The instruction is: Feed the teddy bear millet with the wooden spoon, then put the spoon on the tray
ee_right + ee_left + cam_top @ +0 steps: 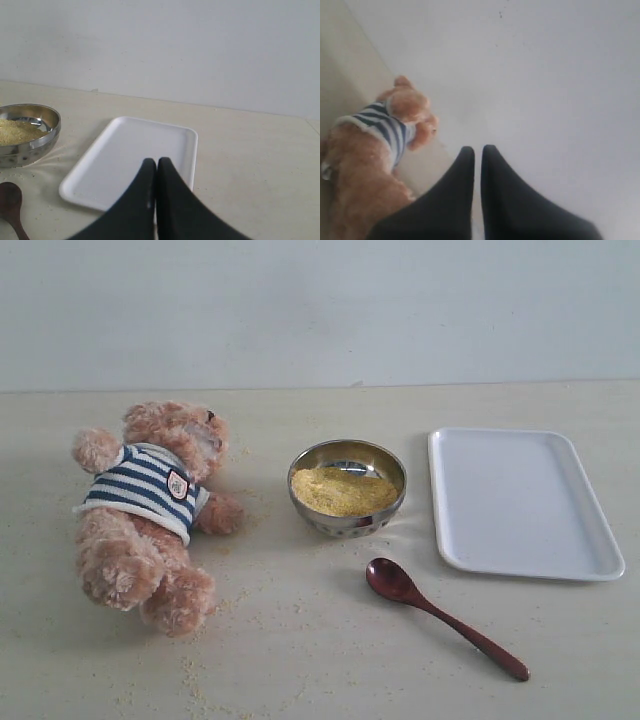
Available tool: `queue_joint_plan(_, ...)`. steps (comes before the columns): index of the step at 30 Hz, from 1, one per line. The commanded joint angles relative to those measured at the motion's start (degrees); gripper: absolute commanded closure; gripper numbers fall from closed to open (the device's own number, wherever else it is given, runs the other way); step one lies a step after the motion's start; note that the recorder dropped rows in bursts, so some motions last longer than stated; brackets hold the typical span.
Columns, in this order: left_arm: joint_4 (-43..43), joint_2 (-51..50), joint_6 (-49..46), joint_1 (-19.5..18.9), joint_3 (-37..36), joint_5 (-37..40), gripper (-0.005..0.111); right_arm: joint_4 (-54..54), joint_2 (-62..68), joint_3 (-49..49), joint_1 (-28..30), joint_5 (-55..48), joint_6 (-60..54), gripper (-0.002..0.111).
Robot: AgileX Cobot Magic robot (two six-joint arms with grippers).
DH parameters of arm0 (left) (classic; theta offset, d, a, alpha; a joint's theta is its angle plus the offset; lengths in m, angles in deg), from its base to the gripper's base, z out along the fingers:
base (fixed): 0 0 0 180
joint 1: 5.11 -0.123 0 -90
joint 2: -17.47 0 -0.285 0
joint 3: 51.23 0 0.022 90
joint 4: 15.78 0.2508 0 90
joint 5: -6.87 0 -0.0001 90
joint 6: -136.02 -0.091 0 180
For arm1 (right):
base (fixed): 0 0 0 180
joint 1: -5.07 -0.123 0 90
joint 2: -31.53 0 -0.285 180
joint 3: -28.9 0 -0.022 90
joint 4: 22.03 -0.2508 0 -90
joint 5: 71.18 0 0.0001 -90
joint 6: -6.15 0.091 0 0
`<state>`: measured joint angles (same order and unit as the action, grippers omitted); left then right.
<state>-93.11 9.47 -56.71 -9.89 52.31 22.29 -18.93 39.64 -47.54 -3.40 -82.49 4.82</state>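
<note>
The lower part of the teddy bear's striped shirt (pixel 118 497), at the waist just below its raised arm, is the spot my left gripper will close on.
The teddy bear (pixel 150 515) in its striped shirt lies on its back at the table's left; the left wrist view also catches the teddy bear (pixel 367 150). Millet (pixel 342 491) fills a small steel bowl (pixel 347 487) at the middle. The wooden spoon (pixel 440 615) lies on the table in front of the bowl, handle pointing right and toward the front edge. The white tray (pixel 520 502) sits empty at the right. Neither arm appears in the exterior view. My left gripper (pixel 477 149) is shut and holds nothing, as does my right gripper (pixel 156 161), seen over the tray (pixel 125 165).
Stray yellow grains (pixel 200 670) lie scattered on the beige table in front of the bear and toward the bowl. A pale wall (pixel 320 310) rises behind the table.
</note>
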Motion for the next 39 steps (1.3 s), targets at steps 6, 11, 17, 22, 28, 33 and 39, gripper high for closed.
queue_joint_plan(6, -18.2, -5.5, -33.7, -0.1, 11.4, 8.8, 0.102, 0.2, -0.3, -0.2, 0.3, 0.4, -0.1, 0.108)
queue_joint_plan(11, -18.0, -22.3, -48.3, -0.1, 21.5, 12.5, 0.070, 0.2, -0.3, -0.2, 0.3, 0.4, -0.1, 0.108)
queue_joint_plan(17, -0.2, -49.7, -47.9, 0.0, 34.3, 15.9, 0.036, 0.2, -0.3, -0.2, 0.3, 0.4, -0.1, 0.108)
queue_joint_plan(22, 7.7, -63.5, -45.9, 0.0, 38.3, 17.3, 0.036, 0.2, -0.3, -0.2, 0.3, 0.4, -0.1, 0.108)
queue_joint_plan(28, 10.9, -72.5, -48.7, 0.0, 40.3, 17.2, 0.036, 0.2, -0.3, -0.2, 0.3, 0.4, -0.1, 0.108)
queue_joint_plan(33, 10.6, -76.4, -50.3, 0.1, 40.6, 15.8, 0.036, 0.2, -0.3, -0.2, 0.3, 0.4, -0.1, 0.108)
queue_joint_plan(39, 10.8, -79.9, -52.7, 2.0, 40.6, 12.9, 0.036, 0.2, -0.3, -0.2, 0.3, 0.4, -0.1, 0.108)
